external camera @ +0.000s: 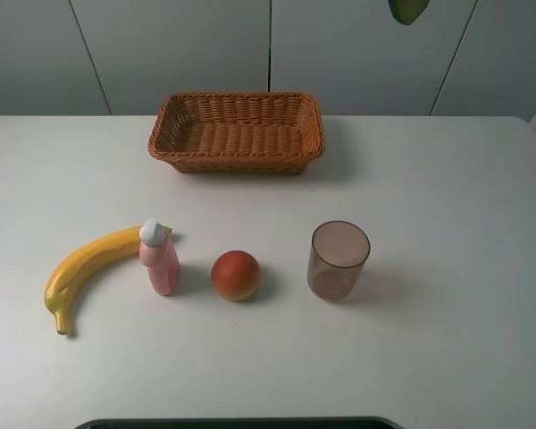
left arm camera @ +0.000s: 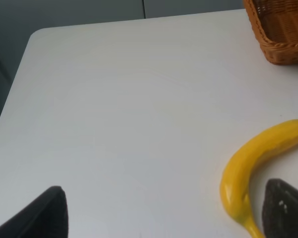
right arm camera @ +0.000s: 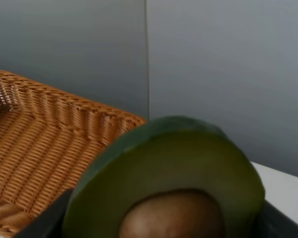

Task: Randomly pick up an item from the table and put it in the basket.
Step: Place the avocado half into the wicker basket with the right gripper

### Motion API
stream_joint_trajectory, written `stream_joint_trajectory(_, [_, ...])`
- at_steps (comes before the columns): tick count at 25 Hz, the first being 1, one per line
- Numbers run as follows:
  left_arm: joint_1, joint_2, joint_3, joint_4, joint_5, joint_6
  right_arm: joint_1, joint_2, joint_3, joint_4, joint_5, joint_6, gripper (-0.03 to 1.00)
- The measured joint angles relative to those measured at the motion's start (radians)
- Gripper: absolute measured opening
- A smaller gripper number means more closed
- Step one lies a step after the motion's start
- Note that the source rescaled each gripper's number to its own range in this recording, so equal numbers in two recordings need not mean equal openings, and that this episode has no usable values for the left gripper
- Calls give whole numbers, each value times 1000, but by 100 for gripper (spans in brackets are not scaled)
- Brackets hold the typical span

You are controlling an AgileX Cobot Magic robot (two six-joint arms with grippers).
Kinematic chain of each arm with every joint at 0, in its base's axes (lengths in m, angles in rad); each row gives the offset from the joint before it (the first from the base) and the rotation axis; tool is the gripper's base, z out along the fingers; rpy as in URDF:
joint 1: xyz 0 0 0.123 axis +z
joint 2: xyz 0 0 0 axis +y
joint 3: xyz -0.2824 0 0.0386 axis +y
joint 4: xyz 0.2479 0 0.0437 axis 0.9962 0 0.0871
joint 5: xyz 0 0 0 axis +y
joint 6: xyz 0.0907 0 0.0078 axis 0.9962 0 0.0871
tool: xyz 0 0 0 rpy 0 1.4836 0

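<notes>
Next, my right gripper lets go of the halved avocado a little above the wicker basket's bottom [external camera: 226, 135] [right arm camera: 27, 174], so it will drop in and come to rest near the middle of the basket's front side.
The halved avocado [right arm camera: 174, 173] fills the right wrist view, cut face and brown pit towards the camera. My right gripper [right arm camera: 164, 225] is shut on it, with dark fingers at both its sides. In the exterior high view only a green tip of the avocado [external camera: 408, 9] shows at the top edge, high above the table [external camera: 447, 179] and to the right of the wicker basket [external camera: 237, 132]. The basket is empty and also shows in the right wrist view [right arm camera: 44, 148]. My left gripper [left arm camera: 164, 213] is open and empty above the table's left part, near the banana [left arm camera: 253, 168].
On the table's front half stand a yellow banana [external camera: 85, 268], a pink bottle with a white cap [external camera: 159, 259], a red-orange round fruit [external camera: 236, 274] and a translucent brownish cup [external camera: 338, 260]. The basket's corner [left arm camera: 280, 29] shows in the left wrist view.
</notes>
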Motion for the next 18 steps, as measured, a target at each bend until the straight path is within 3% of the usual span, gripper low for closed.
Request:
stream_joint_trajectory(7, [0, 0, 0, 0, 0, 0, 114, 307, -171, 0, -93, -10, 0])
stream_joint_trajectory(18, [0, 0, 0, 0, 0, 0, 192, 625, -283, 118, -107, -15, 0])
